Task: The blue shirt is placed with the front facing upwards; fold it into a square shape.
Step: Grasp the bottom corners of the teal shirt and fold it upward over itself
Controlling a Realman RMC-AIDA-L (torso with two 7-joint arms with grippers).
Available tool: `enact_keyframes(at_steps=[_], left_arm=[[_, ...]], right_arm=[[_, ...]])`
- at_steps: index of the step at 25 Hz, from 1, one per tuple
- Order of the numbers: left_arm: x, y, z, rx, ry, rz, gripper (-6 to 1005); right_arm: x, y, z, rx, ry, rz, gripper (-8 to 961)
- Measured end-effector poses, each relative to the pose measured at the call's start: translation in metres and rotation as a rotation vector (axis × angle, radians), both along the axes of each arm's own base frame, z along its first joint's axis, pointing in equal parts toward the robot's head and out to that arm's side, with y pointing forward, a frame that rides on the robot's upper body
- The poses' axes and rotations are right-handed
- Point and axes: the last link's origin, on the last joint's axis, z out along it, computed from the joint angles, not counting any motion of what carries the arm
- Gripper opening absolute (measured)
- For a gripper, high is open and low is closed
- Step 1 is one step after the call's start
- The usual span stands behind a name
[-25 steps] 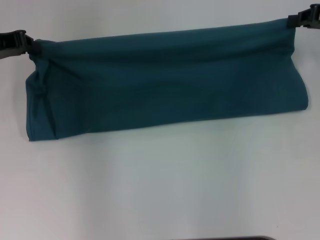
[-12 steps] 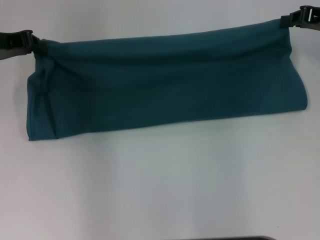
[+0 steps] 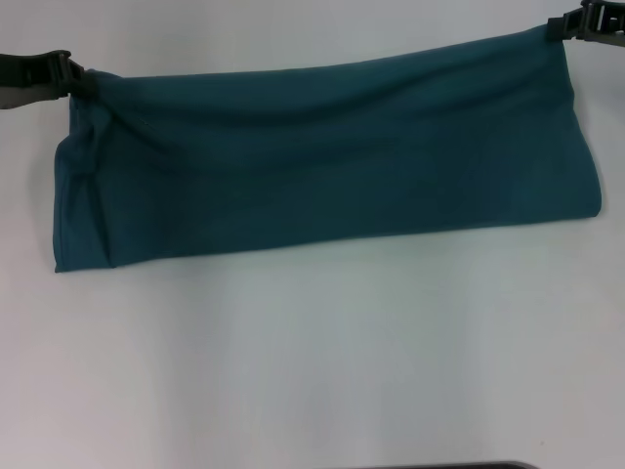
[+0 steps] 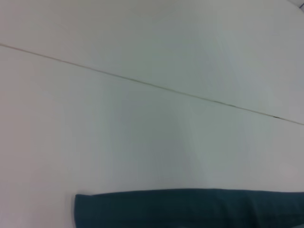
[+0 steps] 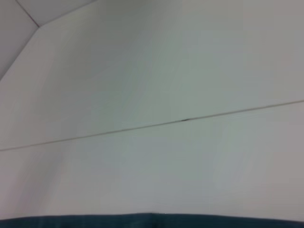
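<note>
My right gripper is just behind the folded teal piece's end (image 3: 544,63), and I will set the lifted corner of the blue shirt, now held taut, down on that end.
The blue shirt (image 3: 322,161) lies folded into a long teal band across the white table in the head view, its print hidden. My left gripper (image 3: 70,78) is shut on the band's upper left corner, where the cloth bunches into creases. At the upper right corner my right gripper (image 3: 568,26) is shut on the cloth too, holding that edge lifted and taut. A strip of the blue shirt (image 4: 190,208) shows in the left wrist view, and a thin edge of the blue shirt (image 5: 152,221) in the right wrist view.
The white table (image 3: 312,371) spreads bare in front of the shirt. A dark object (image 3: 439,466) peeks in at the near edge. A thin seam line (image 4: 142,83) crosses the table surface behind the shirt.
Both grippers have drawn the shirt's upper edge farther away. The right corner moved most, and the fold now looks taller and flatter.
</note>
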Motion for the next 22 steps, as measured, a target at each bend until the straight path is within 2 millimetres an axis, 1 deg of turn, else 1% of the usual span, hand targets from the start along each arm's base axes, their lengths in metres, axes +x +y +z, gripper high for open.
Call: enact_keyframes(at_steps=[9,17,22], left_arm=[[0.0,0.002,0.0,0.004,0.014,0.002,26],[-0.001,0.004,0.0,0.008,0.02,0.004,26],[0.0,0.005,-0.001,0.006,0.023,0.004,27]], right_arm=[[-0.006,0.005,-0.004,0.002,-0.01,0.019,12],[-0.01,0.011,-0.001,0.027,-0.029,0.032,11],[-0.012,0.014,-0.006,0.029,-0.054,0.04,12]])
